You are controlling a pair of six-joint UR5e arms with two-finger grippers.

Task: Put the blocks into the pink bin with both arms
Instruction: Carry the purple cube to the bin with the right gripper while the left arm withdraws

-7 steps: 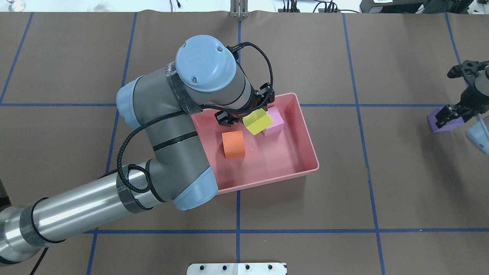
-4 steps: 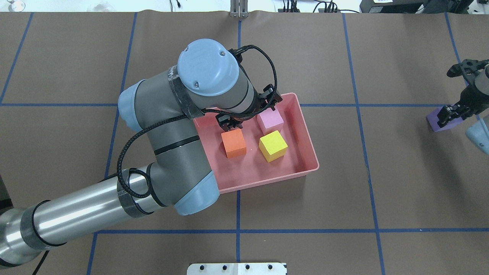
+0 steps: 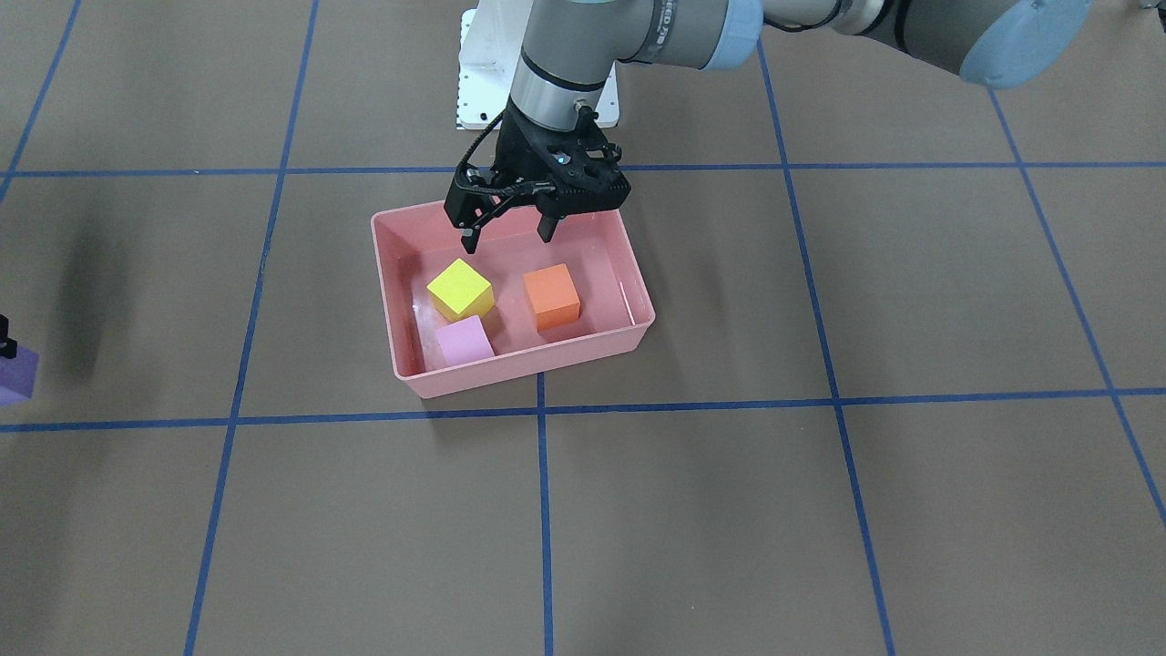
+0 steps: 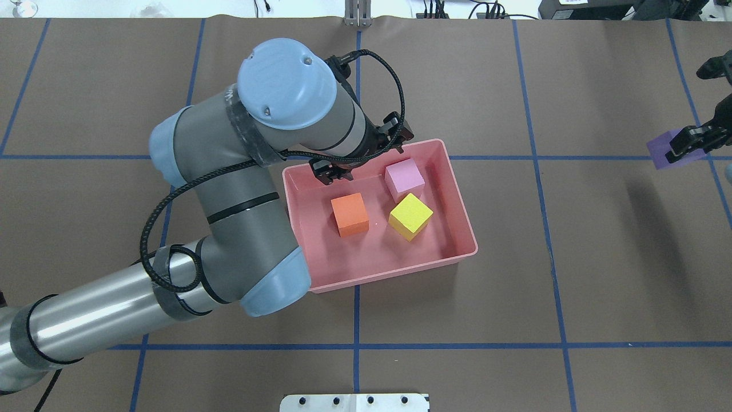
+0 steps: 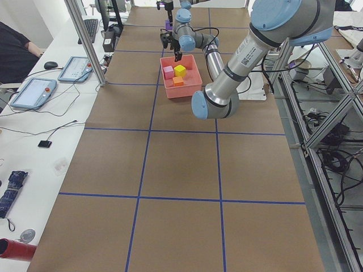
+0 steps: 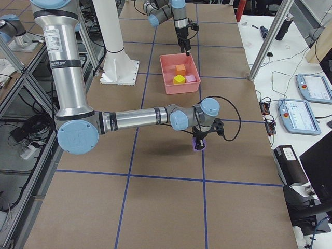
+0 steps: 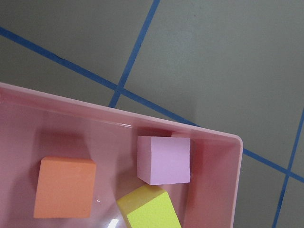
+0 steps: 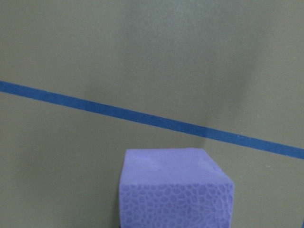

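I should release the purple block from my right gripper in the pink bin (image 3: 498, 259), next to the yellow block, towards the white pedestal base.
The pink bin (image 4: 460, 229) (image 3: 528, 366) stands mid-table. In it lie the orange block (image 4: 350, 214) (image 3: 551, 296), the yellow block (image 4: 410, 216) (image 3: 461, 288) and the light pink block (image 4: 404, 178) (image 3: 464, 340), all also in the left wrist view with the bin's wall (image 7: 213, 190). My left gripper (image 3: 507, 239) (image 4: 361, 155) is open and empty, raised over the bin. My right gripper (image 4: 693, 142) is shut on the purple block (image 4: 663, 150) (image 8: 175, 190) (image 6: 198, 144) and holds it above the table, far to the bin's right.
The table is brown paper with a blue tape grid. The white pedestal base (image 3: 474, 73) (image 4: 354, 402) stands at the robot's side of the table. An operators' desk with tablets (image 5: 34, 90) and metal posts (image 5: 85, 39) lie beyond the table's far edge.
The yellow block left my left gripper and now lies in the bin beside the pink one. The left arm drew back and up. The right gripper rose with the purple block.
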